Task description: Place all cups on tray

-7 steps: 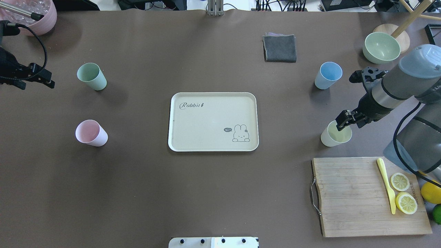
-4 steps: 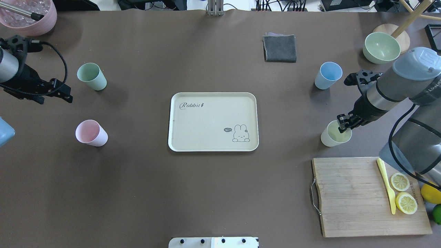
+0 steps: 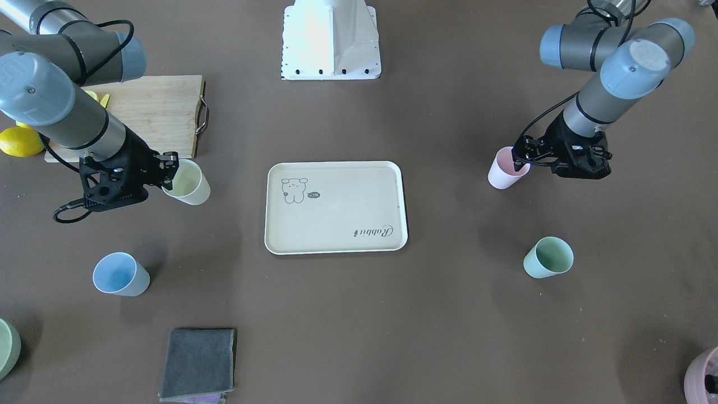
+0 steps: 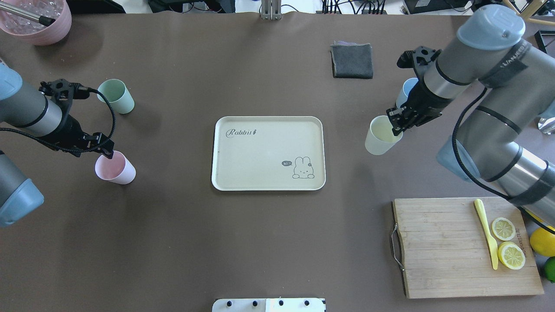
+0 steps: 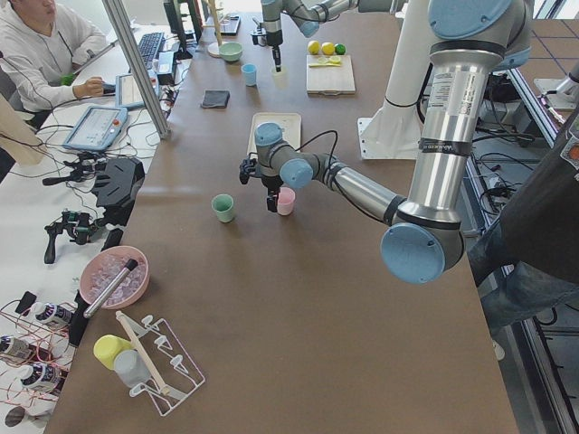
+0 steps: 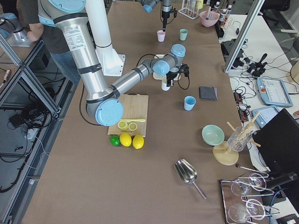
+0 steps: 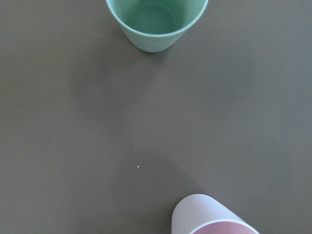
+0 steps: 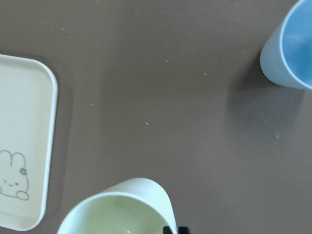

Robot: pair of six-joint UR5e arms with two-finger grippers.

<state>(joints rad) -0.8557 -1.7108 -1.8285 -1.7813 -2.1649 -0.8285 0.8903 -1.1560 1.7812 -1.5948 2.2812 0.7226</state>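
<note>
The yellow cup will go down on the cream tray from my right gripper, and I need to place it at the edge of the rabbit drawing (image 3: 283, 194) (image 8: 31, 169).
The cream tray (image 4: 260, 151) lies in the middle of the table with nothing on it. My right gripper (image 4: 395, 125) is shut on the rim of the yellow cup (image 4: 380, 138) and holds it just right of the tray; it also shows in the right wrist view (image 8: 117, 209). The blue cup (image 3: 120, 274) stands behind it, partly hidden by the arm in the overhead view. My left gripper (image 4: 106, 151) is open at the rim of the pink cup (image 4: 116, 169), which stands on the table. The green cup (image 4: 115, 96) stands farther back on the left.
A wooden cutting board (image 4: 438, 247) with lemon slices and a yellow knife lies at the front right, with a lemon (image 4: 542, 240) beside it. A grey cloth (image 4: 352, 60) lies at the back. A pink pot (image 4: 37, 21) stands at the back left, and a green bowl (image 3: 5, 348) at the back right.
My right gripper has closed on the yellow cup and carried it left and back toward the tray. My left arm has come in and moved down to the pink cup's rim.
</note>
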